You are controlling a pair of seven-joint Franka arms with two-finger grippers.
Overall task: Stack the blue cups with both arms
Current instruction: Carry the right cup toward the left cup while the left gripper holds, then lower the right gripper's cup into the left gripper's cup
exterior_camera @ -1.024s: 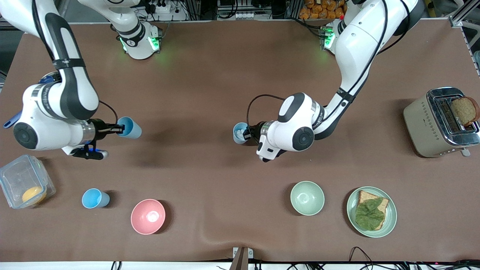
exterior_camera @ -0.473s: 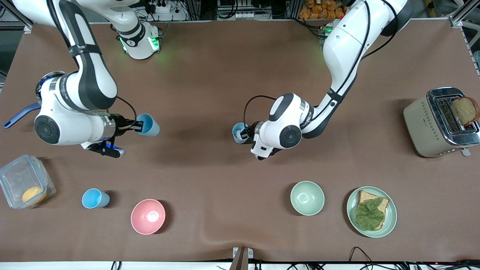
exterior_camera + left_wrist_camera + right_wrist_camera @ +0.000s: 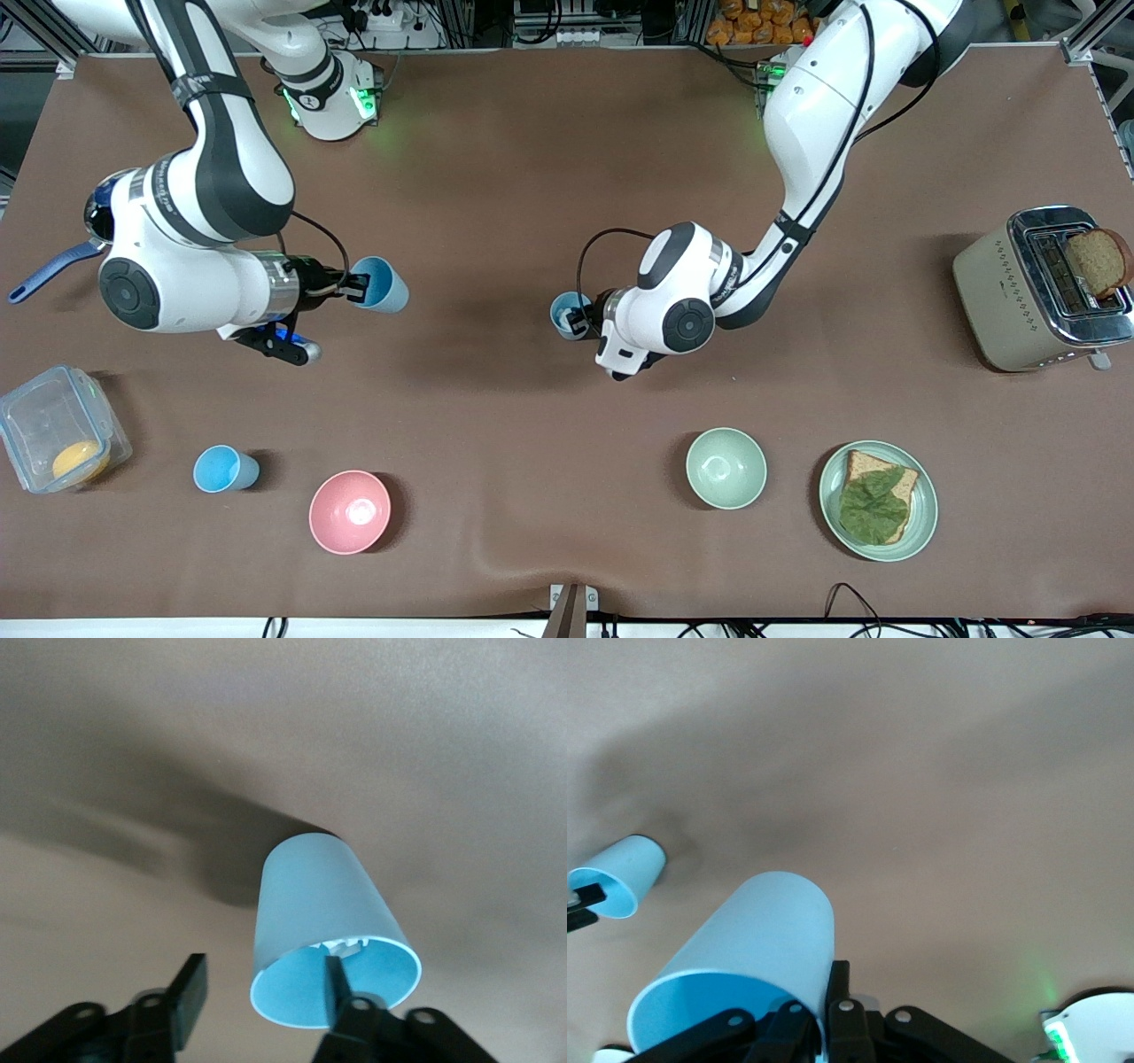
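Observation:
I need to release the blue cup from my right gripper inside the blue cup at my open left gripper (image 3: 571,305) (image 3: 607,889), in the middle of the table.
My right gripper (image 3: 354,288) is shut on the rim of a blue cup (image 3: 383,283), which it holds tilted on its side above the table; the right wrist view shows that cup (image 3: 744,948) with its wall pinched by the gripper (image 3: 824,992). A second blue cup (image 3: 565,315) rests on the mat mid-table. My left gripper (image 3: 580,317) is open at this cup (image 3: 323,921), with one finger (image 3: 335,979) inside the rim and the other (image 3: 186,988) well clear outside. A third blue cup (image 3: 226,468) stands beside the pink bowl, nearer the front camera.
Pink bowl (image 3: 350,512), pale green bowl (image 3: 726,468) and a plate with bread and lettuce (image 3: 921,505) line the near side. A toaster (image 3: 992,292) stands at the left arm's end. A clear container (image 3: 27,416) and a blue-handled utensil (image 3: 44,270) are at the right arm's end.
The right arm has carried its cup toward the middle of the table. The left gripper has opened, letting go of the cup's wall, and the left arm has hardly moved.

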